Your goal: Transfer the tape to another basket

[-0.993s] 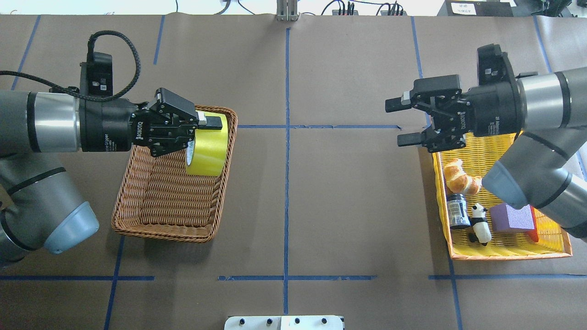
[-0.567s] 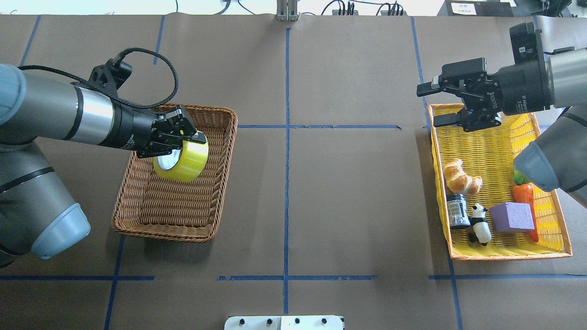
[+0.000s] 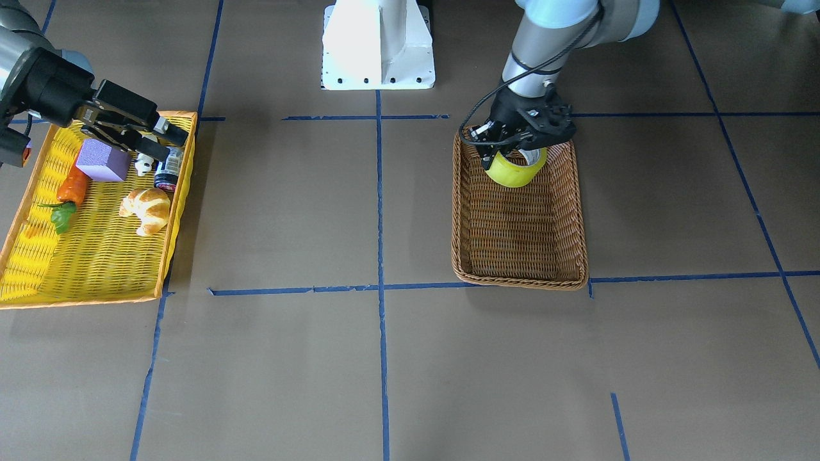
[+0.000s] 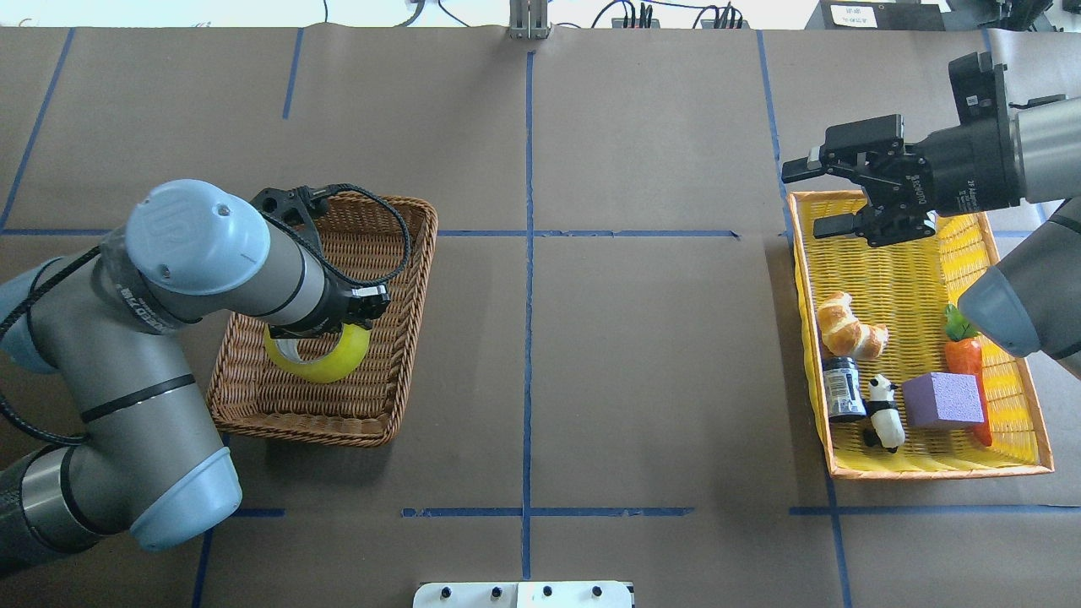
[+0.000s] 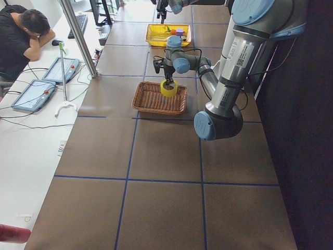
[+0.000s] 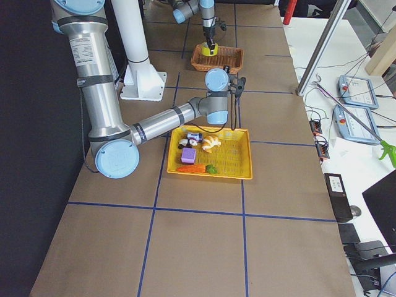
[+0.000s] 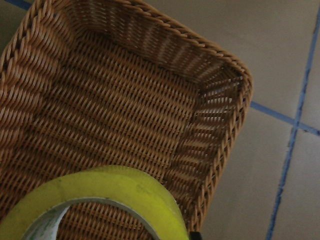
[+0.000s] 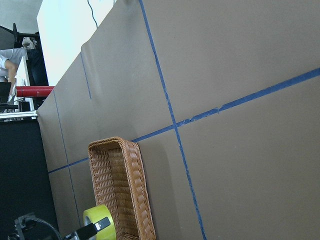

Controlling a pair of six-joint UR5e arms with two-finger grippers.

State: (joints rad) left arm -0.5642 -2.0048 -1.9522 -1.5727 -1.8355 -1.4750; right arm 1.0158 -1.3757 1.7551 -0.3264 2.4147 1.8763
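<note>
Next, I let go of the yellow-green tape, which hangs above the basket now, with my left gripper on the middle of the brown wicker basket's bottom (image 3: 521,214) (image 7: 103,142).
The yellow-green tape (image 4: 325,365) hangs above the brown wicker basket (image 4: 372,420). My left gripper (image 3: 520,152) is shut on the tape's rim from above; in the overhead view my own forearm hides most of it. The tape (image 3: 514,171) and the basket (image 3: 520,246) also show in the front view. In the left wrist view the tape (image 7: 110,192) fills the bottom edge over the basket's weave (image 7: 115,110). My right gripper (image 4: 826,199) is open and empty, above the far end of the yellow tray.
The yellow tray (image 4: 878,262) with an orange rim at the right holds a croissant (image 4: 849,325), a small jar (image 4: 842,387), a panda figure (image 4: 882,411), a purple block (image 4: 942,400) and a carrot (image 4: 963,355). Blue tape lines cross the brown table.
My left arm swung over the wicker basket and carried the tape lower and nearer the basket's middle. My right gripper drew back towards the far right, over the yellow tray's end.
</note>
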